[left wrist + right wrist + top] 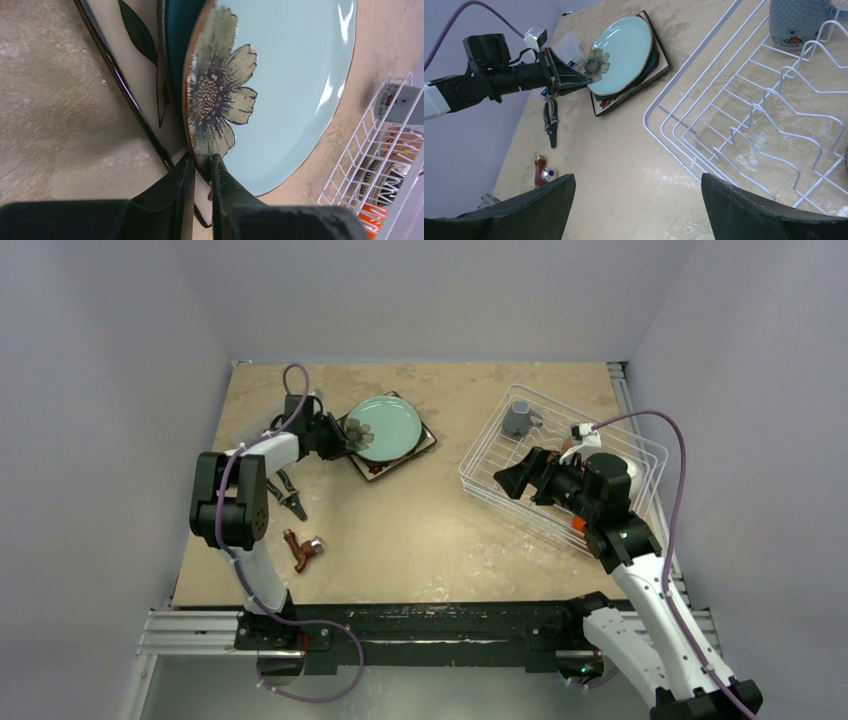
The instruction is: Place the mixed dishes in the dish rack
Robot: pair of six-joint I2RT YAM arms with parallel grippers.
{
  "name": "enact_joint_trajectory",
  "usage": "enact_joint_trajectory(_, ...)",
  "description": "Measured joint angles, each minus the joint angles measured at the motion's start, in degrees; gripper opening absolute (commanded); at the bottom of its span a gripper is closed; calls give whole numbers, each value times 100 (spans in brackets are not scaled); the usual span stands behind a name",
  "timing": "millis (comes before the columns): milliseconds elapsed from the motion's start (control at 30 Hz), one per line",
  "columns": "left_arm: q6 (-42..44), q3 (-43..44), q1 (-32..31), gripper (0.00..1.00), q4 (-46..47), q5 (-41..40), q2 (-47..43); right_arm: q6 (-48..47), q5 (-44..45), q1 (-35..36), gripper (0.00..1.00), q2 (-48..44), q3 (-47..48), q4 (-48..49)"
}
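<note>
The left gripper pinches the teal plate's rim with just the ends of its fingers, so it should open and take that rim deeper [204, 159] before it lifts the plate.
The round teal plate [388, 426] lies on the square flower-patterned plate [424, 448] at the back of the table. My left gripper [350, 437] is shut on the teal plate's left rim, at its painted flower. In the left wrist view my left gripper [202, 167] pinches the teal plate [285, 90] above the square plate [145, 85]. The teal plate's gripped edge sits slightly raised [621, 47]. The white wire dish rack [490, 455] stands at the right with the pale blue mug [518, 418] in its far corner. My right gripper [515, 480] is open and empty over the rack's near-left edge [674, 125].
Black-handled pliers [290, 492] and a brown metal fitting [302, 550] lie on the left of the table. A clear plastic box [569, 47] sits behind my left gripper. Something orange [578, 525] shows in the rack under my right arm. Walls close in on three sides.
</note>
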Motion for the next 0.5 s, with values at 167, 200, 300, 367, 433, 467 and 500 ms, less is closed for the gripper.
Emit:
enact_joint_trajectory(167,-114,50,46,0,22,-2,-44,59,0,0,98,-31,-7,0)
enact_joint_trajectory(200,-111,52,48,0,15,-2,-76,70,0,0,98,-48,-9,-4)
enact_joint_trajectory(300,-105,55,35,0,-116,-42,-181,85,0,0,98,-103,-9,-4)
enact_joint_trajectory(367,-103,55,24,0,-229,-90,-245,87,0,0,98,-116,-9,-7)
enact_joint_trajectory(433,-103,59,9,0,-361,-155,-317,87,0,0,98,-116,-9,-15)
enact_joint_trajectory(467,-103,81,-2,0,-485,-205,-361,85,0,0,98,-116,-9,-33)
enact_joint_trajectory(500,-103,98,-15,0,-610,-262,-411,83,0,0,98,-118,-9,-55)
